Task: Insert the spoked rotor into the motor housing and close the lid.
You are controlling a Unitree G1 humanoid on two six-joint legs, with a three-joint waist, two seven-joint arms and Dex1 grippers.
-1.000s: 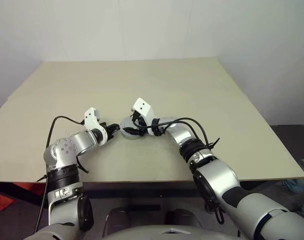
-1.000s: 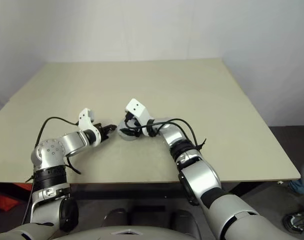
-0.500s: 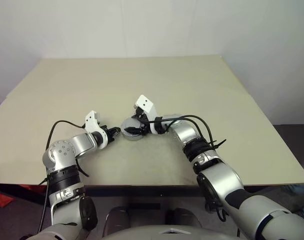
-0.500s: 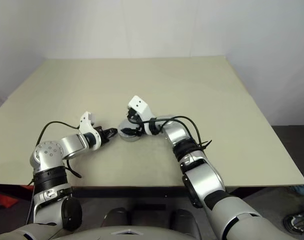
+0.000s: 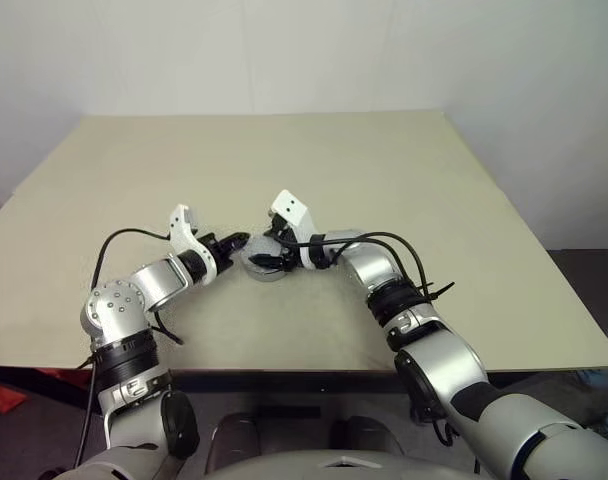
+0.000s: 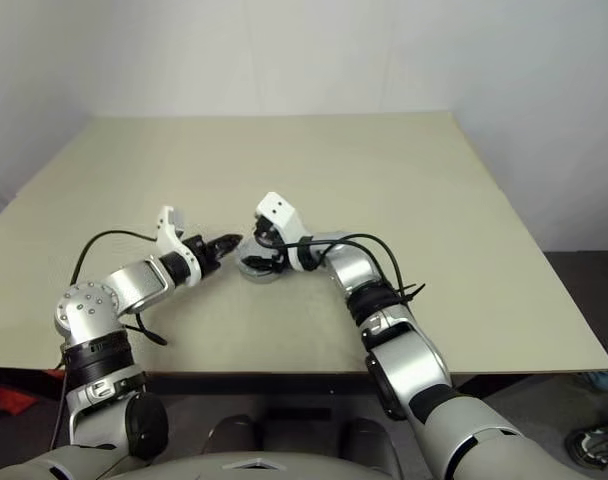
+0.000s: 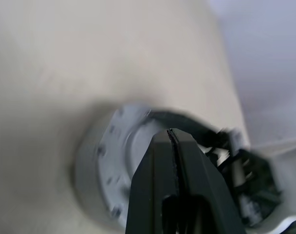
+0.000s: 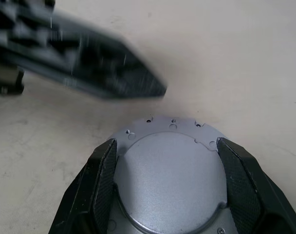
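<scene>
The lid's raised middle is all my right gripper hugs, so next I open it, back away and pinch the lid and motor housing together (image 5: pixel 270 275) at the lid's rim.
The silvery-grey round lid (image 8: pixel 170 185) lies flat and closed over the motor housing (image 5: pixel 259 272) near the table's middle front. Small holes ring its rim. The spoked rotor is hidden. My right gripper (image 8: pixel 166 142) reaches in from the right, and its two black fingers (image 8: pixel 103 180) hug the lid's raised round middle on both sides. Just left of the lid, my left gripper (image 5: pixel 242 240) hangs a little above the table, shut with nothing between its fingers. Its tip (image 7: pixel 170 132) points over the lid's near rim (image 7: pixel 106 161).
The beige table (image 5: pixel 384 180) stretches wide behind and to both sides of the housing. Black cables loop along both forearms (image 5: pixel 379 240). The table's front edge (image 5: pixel 304 368) runs close below the arms.
My left gripper has risen a little higher above the table and swung its tip up toward the lid, staying shut. The right gripper and the lid have kept their place.
</scene>
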